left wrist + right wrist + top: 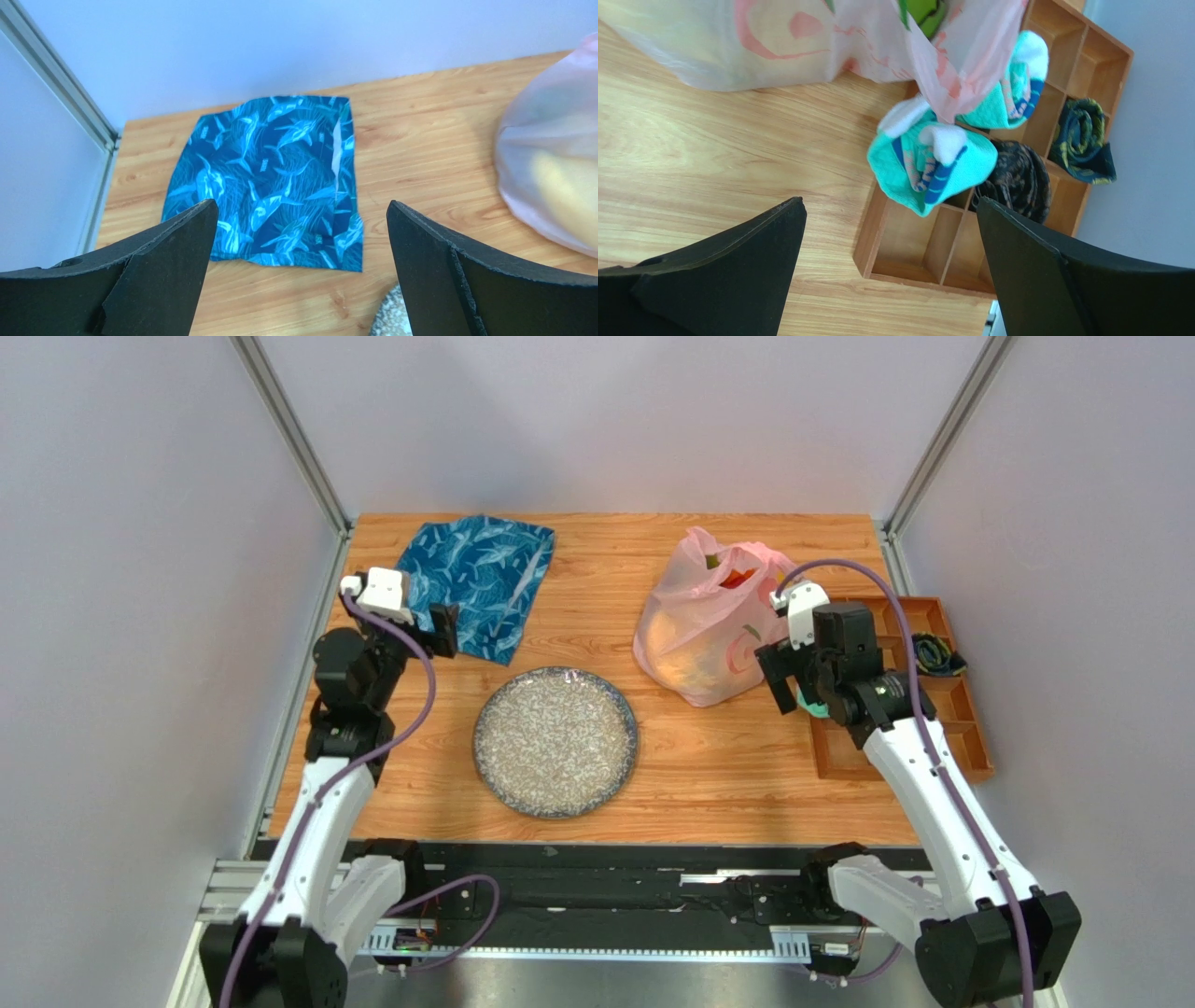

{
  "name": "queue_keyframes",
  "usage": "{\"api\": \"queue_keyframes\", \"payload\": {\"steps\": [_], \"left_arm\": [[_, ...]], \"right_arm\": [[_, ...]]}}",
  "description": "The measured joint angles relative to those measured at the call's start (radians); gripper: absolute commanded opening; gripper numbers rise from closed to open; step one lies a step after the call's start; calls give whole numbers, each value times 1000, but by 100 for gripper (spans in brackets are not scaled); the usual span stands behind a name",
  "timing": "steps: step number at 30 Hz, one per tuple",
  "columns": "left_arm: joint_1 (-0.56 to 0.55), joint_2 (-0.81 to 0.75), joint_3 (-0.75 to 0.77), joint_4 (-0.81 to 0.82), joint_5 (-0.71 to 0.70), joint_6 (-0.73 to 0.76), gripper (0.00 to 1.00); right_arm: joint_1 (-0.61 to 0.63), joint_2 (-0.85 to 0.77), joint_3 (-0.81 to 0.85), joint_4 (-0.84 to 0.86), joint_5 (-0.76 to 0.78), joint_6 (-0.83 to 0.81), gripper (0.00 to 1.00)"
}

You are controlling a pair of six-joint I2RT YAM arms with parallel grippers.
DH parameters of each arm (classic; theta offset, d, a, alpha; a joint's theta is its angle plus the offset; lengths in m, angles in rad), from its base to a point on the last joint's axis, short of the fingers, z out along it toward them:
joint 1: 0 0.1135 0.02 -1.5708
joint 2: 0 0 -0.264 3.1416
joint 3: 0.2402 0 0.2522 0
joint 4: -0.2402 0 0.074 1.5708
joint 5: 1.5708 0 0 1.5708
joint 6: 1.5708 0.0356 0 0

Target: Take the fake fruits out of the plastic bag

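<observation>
The pink plastic bag is next for my left gripper, which should go to it and grab its top handle (696, 541) (592, 42) on the side toward the blue cloth.
The pink translucent plastic bag (706, 620) lies bulging on the table's back right, with fake fruits showing faintly through it; a green one (927, 12) shows through it in the right wrist view. The bag also shows in the left wrist view (554, 175) and the right wrist view (808, 42). My right gripper (788, 682) is open and empty, just right of the bag, above the tray's edge. My left gripper (446, 630) is open and empty, by the blue cloth's near edge at the left.
A speckled grey plate (556, 741) sits in the middle front. A blue shark-patterned cloth (477, 583) lies at the back left. A wooden divided tray (912, 700) on the right holds teal-and-white rolled bundles (931, 164) and dark rolled bundles (1018, 178).
</observation>
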Motion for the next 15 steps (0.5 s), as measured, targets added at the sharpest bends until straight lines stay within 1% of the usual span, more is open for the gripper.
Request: {"api": "queue_keyframes", "payload": {"steps": [3,6,11,15], "left_arm": [[0,-104,29,-124,27,-4,98],[0,-134,89,-273,74,-4,97],[0,-94,229,-467,200,-9,99],[0,-30,359,-569,294,-26,96]], "right_arm": [[0,3,27,-4,-69,-22,100],[0,56,115,-26,-156,-42,100],[1,183,303,-46,-319,-35,98],[2,272,447,-43,-393,23,97]]}}
